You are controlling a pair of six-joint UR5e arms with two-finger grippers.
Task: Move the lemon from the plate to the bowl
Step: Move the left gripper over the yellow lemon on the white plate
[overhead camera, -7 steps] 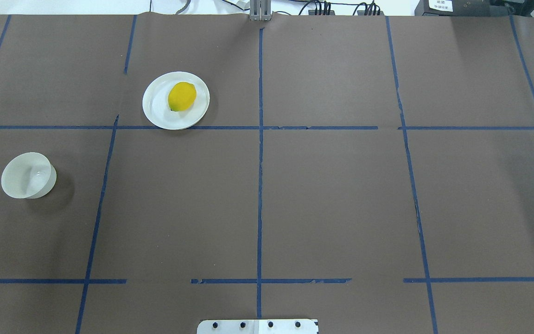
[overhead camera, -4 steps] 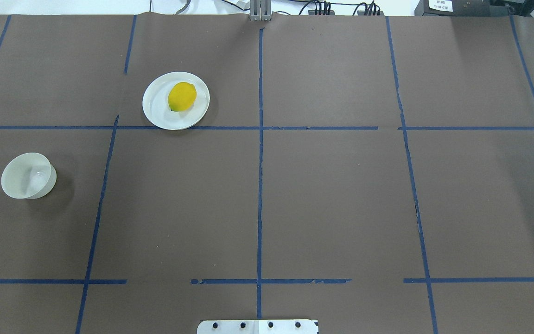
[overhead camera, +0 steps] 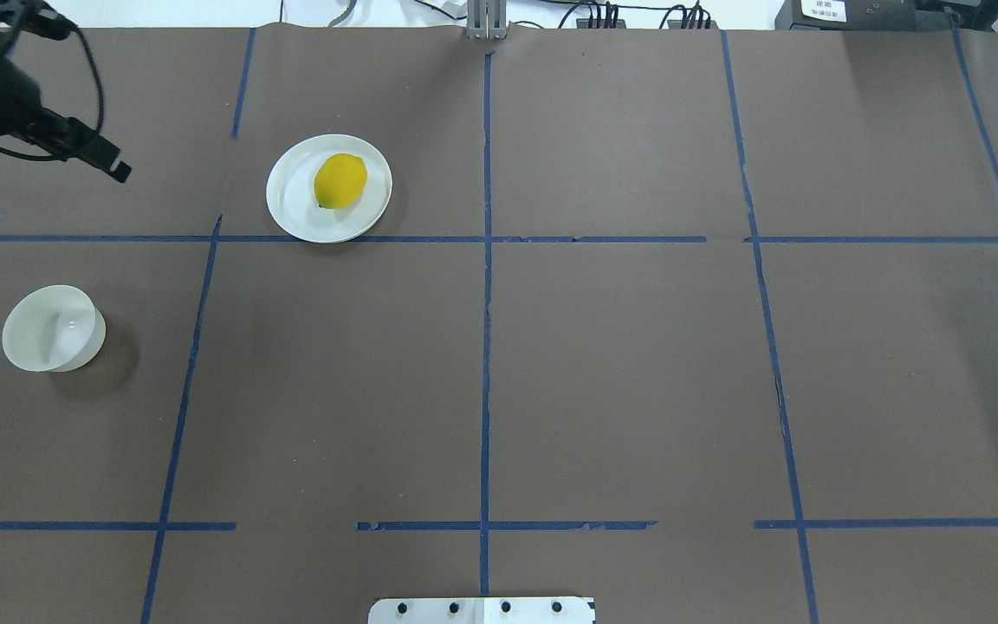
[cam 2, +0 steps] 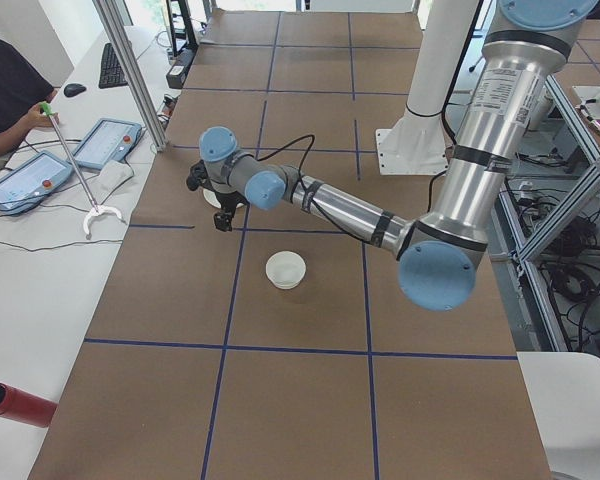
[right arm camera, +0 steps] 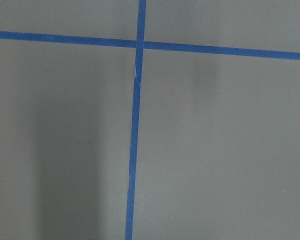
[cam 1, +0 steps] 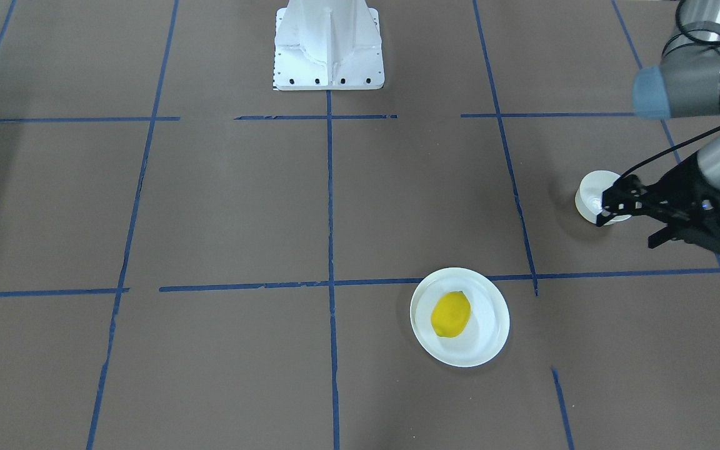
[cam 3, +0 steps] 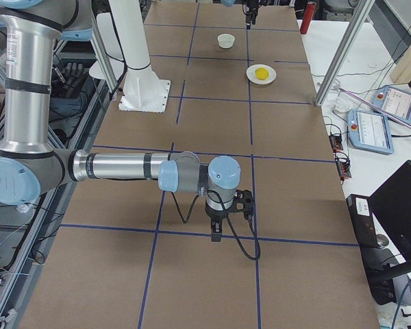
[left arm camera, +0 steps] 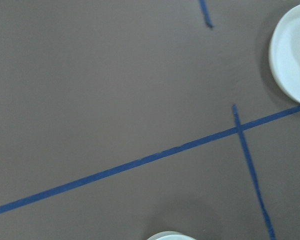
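The yellow lemon on the flat white plate is next for my left gripper, which should go over to it and close on the lemon's middle (cam 1: 451, 314).
The yellow lemon (overhead camera: 340, 180) lies on the flat white plate (overhead camera: 291, 212), left of centre at the far side; both also show in the front view, lemon (cam 1: 450, 314) on plate (cam 1: 485, 340). The small deep white bowl (overhead camera: 53, 329) stands empty near the left edge. My left gripper (overhead camera: 111, 165) hangs above the table between bowl and plate, left of the plate; in the front view this gripper (cam 1: 605, 209) overlaps the bowl (cam 1: 589, 187) and looks open and empty. My right gripper (cam 3: 218, 223) shows only in the right side view, far from the dishes; it is open.
Brown paper with a blue tape grid covers the table. The white robot pedestal (cam 1: 329, 44) stands at the robot's edge. A side bench with tablets (cam 2: 105, 143) and a metal post (cam 2: 130, 75) runs along the far edge. The left wrist view shows the plate's rim (left arm camera: 290, 60).
My left arm has come into the overhead view at the upper left; earlier no arm showed there. Lemon, plate and bowl have not moved.
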